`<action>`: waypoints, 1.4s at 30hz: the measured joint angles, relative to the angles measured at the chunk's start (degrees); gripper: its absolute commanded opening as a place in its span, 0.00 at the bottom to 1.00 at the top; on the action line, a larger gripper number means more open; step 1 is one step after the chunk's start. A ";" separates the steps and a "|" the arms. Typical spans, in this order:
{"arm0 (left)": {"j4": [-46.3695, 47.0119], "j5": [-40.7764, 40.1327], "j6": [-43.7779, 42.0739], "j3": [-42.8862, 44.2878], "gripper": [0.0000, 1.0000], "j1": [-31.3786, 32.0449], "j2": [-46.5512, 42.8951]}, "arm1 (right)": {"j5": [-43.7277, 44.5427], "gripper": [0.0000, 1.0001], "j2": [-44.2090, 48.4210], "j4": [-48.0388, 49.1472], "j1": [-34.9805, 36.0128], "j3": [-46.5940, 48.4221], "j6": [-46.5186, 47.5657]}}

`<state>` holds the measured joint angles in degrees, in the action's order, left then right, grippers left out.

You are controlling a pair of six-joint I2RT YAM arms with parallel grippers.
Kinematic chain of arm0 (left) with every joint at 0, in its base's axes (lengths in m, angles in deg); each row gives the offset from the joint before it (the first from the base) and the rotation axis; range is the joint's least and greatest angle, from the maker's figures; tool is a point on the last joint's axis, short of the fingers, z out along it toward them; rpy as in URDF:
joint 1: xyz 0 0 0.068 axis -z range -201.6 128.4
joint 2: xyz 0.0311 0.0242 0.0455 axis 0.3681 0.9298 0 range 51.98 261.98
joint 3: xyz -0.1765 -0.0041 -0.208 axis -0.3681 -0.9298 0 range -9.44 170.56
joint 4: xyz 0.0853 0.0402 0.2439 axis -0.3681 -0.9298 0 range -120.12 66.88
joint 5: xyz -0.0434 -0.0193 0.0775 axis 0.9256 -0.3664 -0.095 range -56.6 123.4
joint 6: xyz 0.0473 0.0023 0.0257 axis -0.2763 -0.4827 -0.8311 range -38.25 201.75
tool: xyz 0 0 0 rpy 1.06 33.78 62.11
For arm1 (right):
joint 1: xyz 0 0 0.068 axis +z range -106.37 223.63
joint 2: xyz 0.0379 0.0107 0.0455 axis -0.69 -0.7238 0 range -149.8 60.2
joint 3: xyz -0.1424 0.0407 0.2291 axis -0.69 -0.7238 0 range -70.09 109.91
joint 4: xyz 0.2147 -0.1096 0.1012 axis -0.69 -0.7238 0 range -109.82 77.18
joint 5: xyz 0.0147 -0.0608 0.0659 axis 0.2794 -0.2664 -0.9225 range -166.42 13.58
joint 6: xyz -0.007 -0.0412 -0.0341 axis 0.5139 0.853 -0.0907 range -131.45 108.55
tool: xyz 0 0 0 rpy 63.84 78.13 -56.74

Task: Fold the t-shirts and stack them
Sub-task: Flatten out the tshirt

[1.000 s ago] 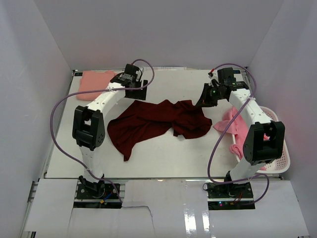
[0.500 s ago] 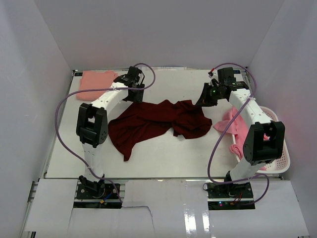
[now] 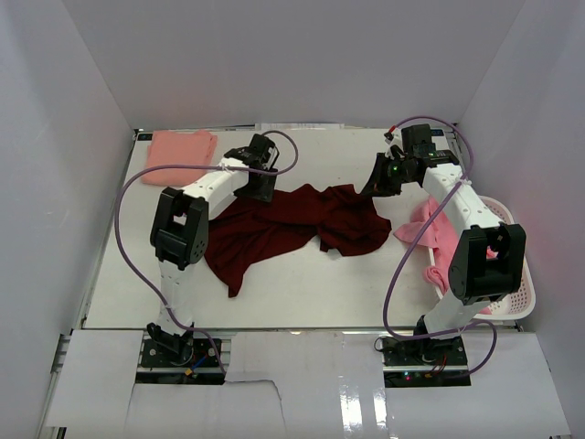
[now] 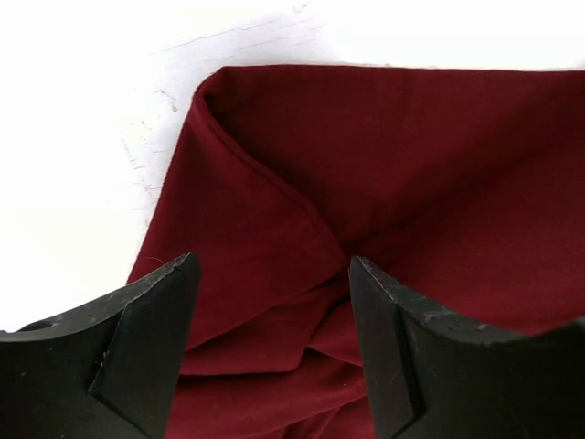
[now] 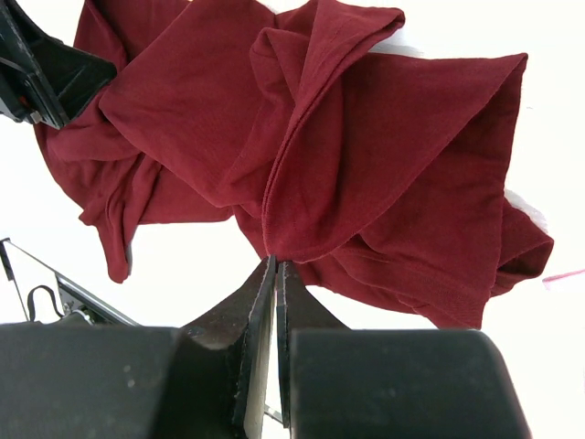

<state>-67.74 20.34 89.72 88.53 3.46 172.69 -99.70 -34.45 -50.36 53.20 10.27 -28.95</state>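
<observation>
The corner of the maroon t-shirt is folded over with the corner's end beside one finger, so the robot's left gripper should shift and pinch the corner's end [image 4: 331,258] before it spreads the t-shirt.
A dark maroon t-shirt [image 3: 292,224] lies crumpled across the middle of the table. My left gripper [image 3: 261,183] hovers open over its back left edge. In the left wrist view a folded corner of the maroon t-shirt [image 4: 302,183] lies between and beyond the open left gripper [image 4: 271,267]. My right gripper [image 3: 373,188] is shut on the shirt's back right edge. In the right wrist view the right gripper [image 5: 276,261] pinches a bunched fold of the maroon t-shirt [image 5: 366,155]. A folded salmon t-shirt [image 3: 181,146] rests at the back left. Pink t-shirts [image 3: 437,236] spill over the basket.
A white mesh basket [image 3: 516,306] stands at the table's right edge beside the right arm. White walls close in the table on three sides. Purple cables loop off both arms. The left gripper's fingers [image 5: 41,78] show at the right wrist view's top left.
My left gripper has swung right and nearer, from beside the salmon shirt to over the maroon shirt's back left edge, and its jaws have narrowed slightly. The right arm has not moved.
</observation>
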 measured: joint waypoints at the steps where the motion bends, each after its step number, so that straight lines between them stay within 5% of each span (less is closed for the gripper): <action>1: 0.02 0.04 -0.02 0.00 0.77 0.17 0.04 | 0.00 0.08 0.00 0.02 0.00 0.00 0.00; 10: -0.02 0.02 -0.24 -0.98 0.77 0.68 1.49 | 0.00 0.08 0.00 0.00 0.00 0.00 0.02; 12: 0.02 -0.04 -0.31 -0.98 0.72 0.66 2.12 | 0.00 0.08 0.00 0.00 0.00 0.00 0.00; 15: 0.00 -0.17 -0.44 -0.98 0.50 0.68 3.15 | 0.00 0.08 0.00 0.00 0.00 0.00 0.02; 23: 0.04 -2.71 0.28 -0.90 0.34 0.68 3.61 | 0.00 0.08 0.00 0.00 0.00 0.00 0.04; 34: -1.40 -4.31 1.55 3.74 0.50 0.68 3.48 | 0.00 0.08 -0.02 0.00 0.00 0.00 0.17; 42: -2.01 -4.33 1.92 5.92 0.51 0.68 3.15 | -0.04 0.08 -0.22 0.00 0.00 0.00 0.20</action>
<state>-69.75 16.01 91.64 94.45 4.14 175.84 -99.75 -34.67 -50.36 53.20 10.27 -28.75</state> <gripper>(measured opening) 0.518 0.079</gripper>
